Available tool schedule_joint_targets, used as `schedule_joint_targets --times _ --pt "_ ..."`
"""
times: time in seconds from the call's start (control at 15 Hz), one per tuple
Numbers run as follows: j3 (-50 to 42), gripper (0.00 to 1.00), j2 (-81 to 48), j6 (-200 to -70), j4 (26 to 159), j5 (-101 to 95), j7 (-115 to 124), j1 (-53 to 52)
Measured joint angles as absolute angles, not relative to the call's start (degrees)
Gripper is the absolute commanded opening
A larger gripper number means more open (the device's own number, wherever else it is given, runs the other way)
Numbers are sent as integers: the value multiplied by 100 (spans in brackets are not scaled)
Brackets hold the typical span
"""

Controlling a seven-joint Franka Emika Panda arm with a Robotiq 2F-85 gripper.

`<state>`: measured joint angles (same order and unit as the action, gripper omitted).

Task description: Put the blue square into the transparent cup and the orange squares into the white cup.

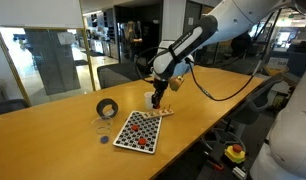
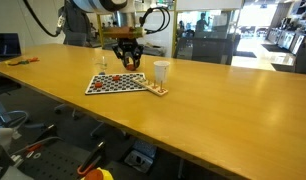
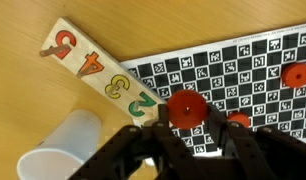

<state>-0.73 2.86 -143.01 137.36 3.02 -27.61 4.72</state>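
Note:
My gripper will let go of the orange piece once it is inside the white cup [image 1: 150, 101] [image 3: 53, 160], which stands beside the wooden number strip.
My gripper [image 3: 186, 112] is shut on a round orange-red piece [image 3: 184, 104], held above the far edge of the checkered board [image 3: 243, 60]. In both exterior views the gripper [image 1: 156, 96] [image 2: 128, 64] hangs over the board's edge. Other orange pieces [image 3: 293, 73] [image 3: 239, 122] lie on the board. The white cup [image 3: 61, 148] [image 2: 161, 71] stands upright beside the board, a short way from the gripper. The transparent cup [image 1: 101, 127] [image 2: 101, 60] stands off the board's other side. A small bluish piece [image 1: 104, 140] lies on the table by it.
A wooden number strip [image 3: 98, 70] [image 2: 156, 90] lies between the board and the white cup. A black tape roll [image 1: 107, 107] stands near the transparent cup. The long wooden table [image 2: 223, 110] has a cable [image 1: 228, 92] hanging above it. Chairs stand behind.

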Motion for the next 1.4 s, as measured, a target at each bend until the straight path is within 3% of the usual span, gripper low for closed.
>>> schedule_joint_targets --times 1.4 --pt "-528 21 -1831 -14076 10925 47 -1144 752"
